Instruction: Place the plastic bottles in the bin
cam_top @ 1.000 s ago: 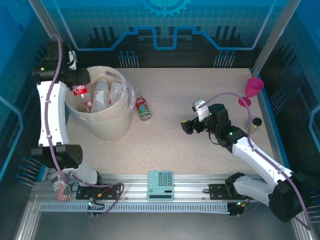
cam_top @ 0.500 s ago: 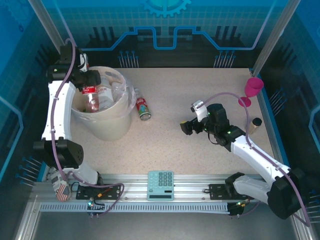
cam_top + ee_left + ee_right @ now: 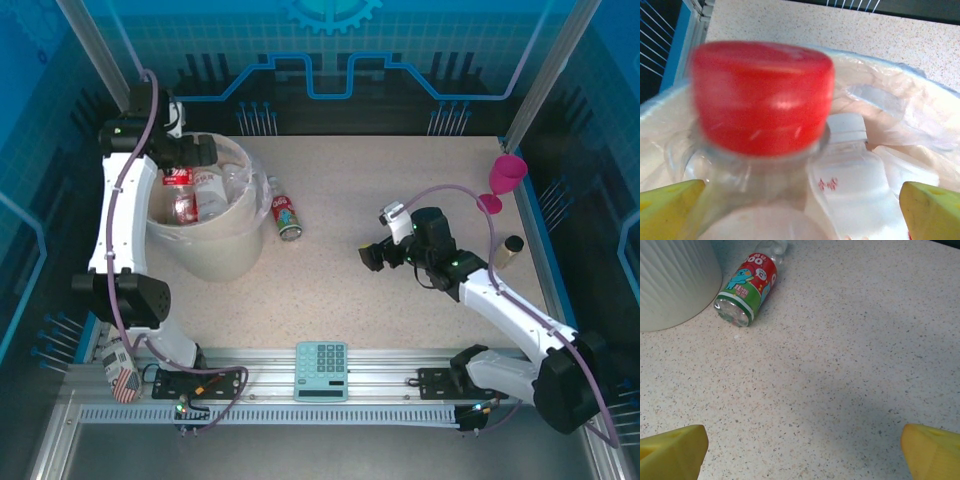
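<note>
The red-capped bottle is loose and sticking up between my left gripper's fingers, so next I close around its label (image 3: 179,177) and lean it against the side of the bin.
My left gripper (image 3: 198,155) hangs over the bin (image 3: 215,245), a cream-white bucket lined with a clear bag. In the left wrist view its yellow fingers (image 3: 670,210) stand wide apart, and a blurred red-capped bottle (image 3: 762,95) sits loose between them, clear of the right finger. Below it a white, white-capped bottle (image 3: 855,165) lies in the bin (image 3: 920,80). Another bottle (image 3: 285,215) with a red and green label lies on the table just right of the bin. My right gripper (image 3: 375,255) is open, low over bare table, well to the right of that bottle (image 3: 747,287).
A pink goblet (image 3: 505,175) stands at the far right edge, with a small dark-topped cylinder (image 3: 510,250) nearer me. A teal calculator (image 3: 321,370) lies on the front rail. The bin's ribbed wall (image 3: 675,280) is at the top left of the right wrist view.
My left gripper moved right over the bin and opened, letting go of the red-capped bottle. The right gripper crept slightly left.
</note>
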Robot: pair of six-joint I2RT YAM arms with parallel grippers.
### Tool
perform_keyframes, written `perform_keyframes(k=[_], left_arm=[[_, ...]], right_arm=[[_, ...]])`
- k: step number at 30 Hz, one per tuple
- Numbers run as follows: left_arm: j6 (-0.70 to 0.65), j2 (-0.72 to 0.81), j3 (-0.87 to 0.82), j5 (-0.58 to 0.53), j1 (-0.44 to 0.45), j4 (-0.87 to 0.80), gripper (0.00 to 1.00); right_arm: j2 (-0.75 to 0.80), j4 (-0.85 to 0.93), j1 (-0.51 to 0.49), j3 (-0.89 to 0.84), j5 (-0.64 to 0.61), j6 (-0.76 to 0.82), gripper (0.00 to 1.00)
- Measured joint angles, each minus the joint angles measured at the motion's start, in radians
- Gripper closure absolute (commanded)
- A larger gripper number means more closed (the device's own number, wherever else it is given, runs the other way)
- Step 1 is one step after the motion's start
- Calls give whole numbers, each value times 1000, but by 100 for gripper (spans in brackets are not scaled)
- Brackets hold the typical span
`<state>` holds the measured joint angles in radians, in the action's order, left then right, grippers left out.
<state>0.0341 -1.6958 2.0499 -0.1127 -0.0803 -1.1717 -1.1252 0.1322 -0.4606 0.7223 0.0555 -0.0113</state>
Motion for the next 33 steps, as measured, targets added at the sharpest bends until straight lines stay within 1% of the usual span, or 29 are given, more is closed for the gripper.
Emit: perform_keyframes(k=[5, 9, 11, 13, 15, 16, 18, 27, 33], left_arm=[[-17, 7, 137, -26, -31, -55, 1], [-34, 47, 137, -59, -61, -86, 1], [-39, 79, 84, -69, -65, -79, 9], [-42, 111, 16, -74, -65, -71, 20], [-36, 136, -52, -75, -67, -55, 35], [-38, 142, -76, -75, -67, -44, 39], [-26, 156, -133, -72, -67, -7, 43], [17, 235, -291, -26, -64, 135, 47], [39, 259, -365, 13, -48, 221, 47]], right_arm=[[-29, -2, -3, 5, -2, -24, 0], [-42, -11, -4, 5, 1, -40, 0], [-47, -13, -4, 6, 4, -41, 0], [-51, -13, -4, 8, 4, -41, 0], [-52, -13, -4, 8, 4, -41, 0], [-52, -13, -4, 9, 4, -41, 0], [-52, -13, -4, 10, 4, -41, 0], [-55, -13, -8, 11, 4, -41, 0], [-74, -13, -19, 17, 5, -41, 0]])
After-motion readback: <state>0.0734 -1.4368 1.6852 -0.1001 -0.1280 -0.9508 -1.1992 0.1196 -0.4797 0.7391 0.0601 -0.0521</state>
